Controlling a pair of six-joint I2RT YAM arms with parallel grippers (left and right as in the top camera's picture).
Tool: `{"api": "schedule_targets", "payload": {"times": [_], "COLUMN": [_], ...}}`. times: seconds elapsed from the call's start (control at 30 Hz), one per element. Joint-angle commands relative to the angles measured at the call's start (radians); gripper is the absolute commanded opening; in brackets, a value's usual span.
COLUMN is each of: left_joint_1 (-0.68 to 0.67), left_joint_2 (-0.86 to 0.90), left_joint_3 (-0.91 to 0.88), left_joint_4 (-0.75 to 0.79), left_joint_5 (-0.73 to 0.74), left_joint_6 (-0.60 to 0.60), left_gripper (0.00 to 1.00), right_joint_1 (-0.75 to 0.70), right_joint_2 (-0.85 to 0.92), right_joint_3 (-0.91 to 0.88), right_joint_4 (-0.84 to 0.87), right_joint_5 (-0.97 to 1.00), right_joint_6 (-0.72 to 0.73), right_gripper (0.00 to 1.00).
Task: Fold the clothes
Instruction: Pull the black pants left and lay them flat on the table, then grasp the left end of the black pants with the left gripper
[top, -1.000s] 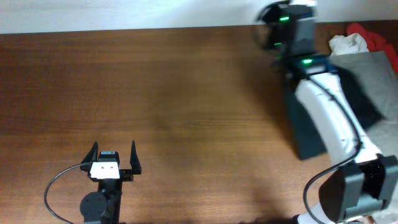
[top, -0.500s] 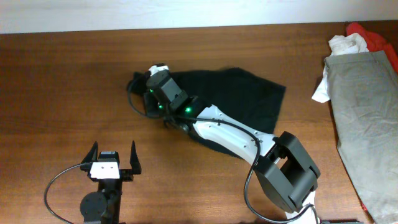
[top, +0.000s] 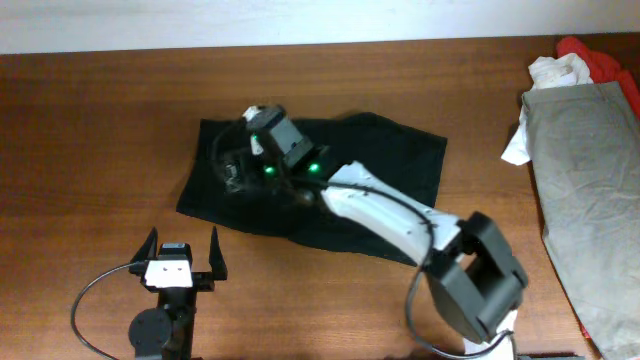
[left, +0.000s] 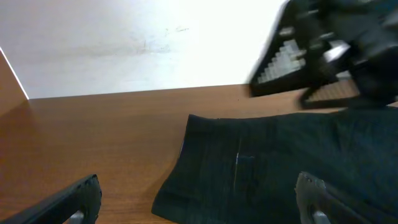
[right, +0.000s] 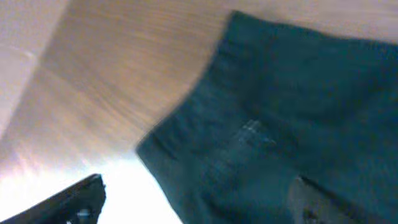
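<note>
My left gripper needs to close on the middle of the black garment's edge (top: 187, 180) (left: 168, 182) farthest from the pile of clothes, between that edge's near and far corners.
A black garment (top: 390, 160) lies spread on the middle of the wooden table, its left edge near the table's centre left. My right gripper (top: 237, 162) hovers over the garment's left part, its jaws wide apart and nothing between them. The right wrist view shows the dark cloth (right: 280, 93) below the open right gripper (right: 199, 199). My left gripper (top: 182, 255) rests open near the front edge, a little short of the garment's front left corner. In the left wrist view the garment (left: 280, 168) lies ahead of the open left gripper (left: 198, 196).
A pile of clothes sits at the table's right end: grey-khaki trousers (top: 580, 170), a white cloth (top: 560, 70) and a red cloth (top: 600, 60). A white wall runs behind the table's far edge. Bare wood (top: 90, 130) lies left of the garment.
The right arm swung from the pile at the right to the table's middle with the black garment, then its jaws opened. The garment now lies spread out. The left arm stayed still.
</note>
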Motion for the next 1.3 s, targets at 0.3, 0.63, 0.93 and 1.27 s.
{"api": "schedule_targets", "payload": {"times": [0.3, 0.63, 0.93, 1.27], "left_joint_1": [0.006, 0.006, 0.006, 0.006], "left_joint_2": [-0.004, -0.004, -0.004, 0.223], "left_joint_3": [-0.005, -0.005, -0.005, 0.165], "left_joint_4": [-0.002, -0.002, 0.143, 0.1], "left_joint_5": [0.001, 0.0, 0.294, 0.461], "left_joint_6": [0.012, 0.013, 0.011, -0.122], "left_gripper": [0.99, 0.99, 0.99, 0.99], "right_joint_1": [-0.512, -0.707, -0.685, -0.685], "right_joint_2": [-0.123, -0.124, -0.124, -0.124], "right_joint_3": [-0.011, -0.272, -0.376, -0.376], "right_joint_4": [-0.717, -0.653, -0.522, -0.508], "right_joint_5": [0.148, 0.092, -0.01, -0.008], "right_joint_6": [-0.028, 0.074, 0.141, 0.14], "right_gripper": [0.99, 0.99, 0.99, 0.99]}}
